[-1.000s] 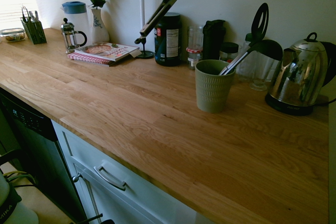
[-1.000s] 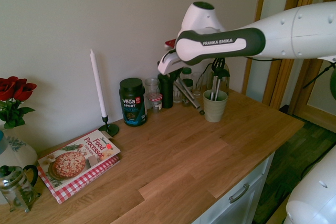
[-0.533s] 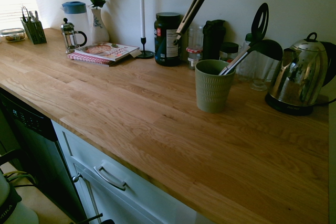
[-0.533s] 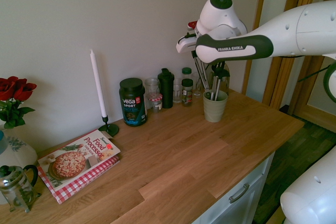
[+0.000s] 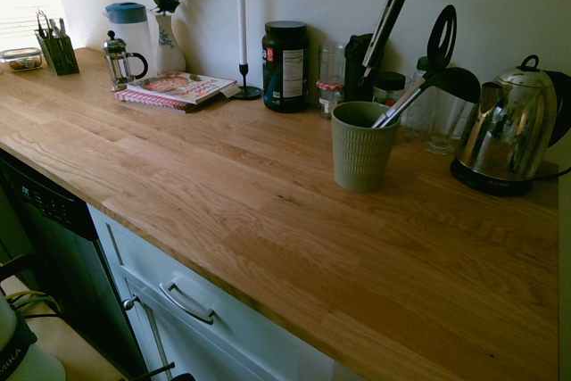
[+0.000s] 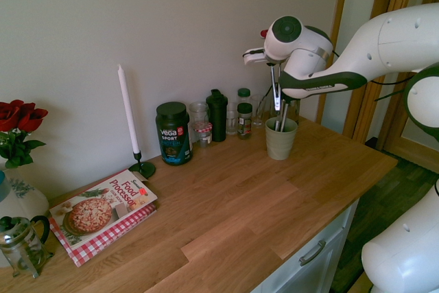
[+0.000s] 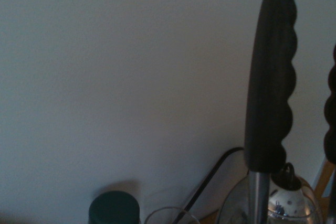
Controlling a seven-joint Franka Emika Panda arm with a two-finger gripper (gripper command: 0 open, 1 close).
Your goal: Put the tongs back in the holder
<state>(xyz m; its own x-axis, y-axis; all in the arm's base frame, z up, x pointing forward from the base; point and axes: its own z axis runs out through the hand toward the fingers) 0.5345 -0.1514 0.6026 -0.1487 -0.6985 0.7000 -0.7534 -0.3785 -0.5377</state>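
Note:
The robot's gripper will release the tongs inside the sage-green holder (image 6: 276, 125), upright beside the black ladle. The tongs now hang just above the holder's rim.
The tongs (image 6: 276, 94) hang nearly upright, tips down, from my gripper (image 6: 272, 66), which is shut on their upper end. In the first exterior view the tongs (image 5: 385, 15) slant down from the top edge. Their tips are a little above the holder's rim, on the wall side. The holder (image 5: 361, 144) is a sage-green ribbed cup on the wooden counter, also seen as the holder (image 6: 281, 138). A black ladle (image 5: 440, 35) leans out of it. The wrist view shows two wavy black arms of the tongs (image 7: 270, 77) against the wall.
A steel kettle (image 5: 508, 131) stands right of the holder. Jars and a black bottle (image 5: 361, 60) line the wall behind it. Further left are a dark tub (image 5: 285, 64), a white candle (image 5: 241, 24), a cookbook (image 5: 178, 88) and a cutlery caddy (image 5: 58, 46).
The arm has swung the tongs sideways along the wall from near the dark tub to above the holder. They turned from steeply slanted to nearly upright.

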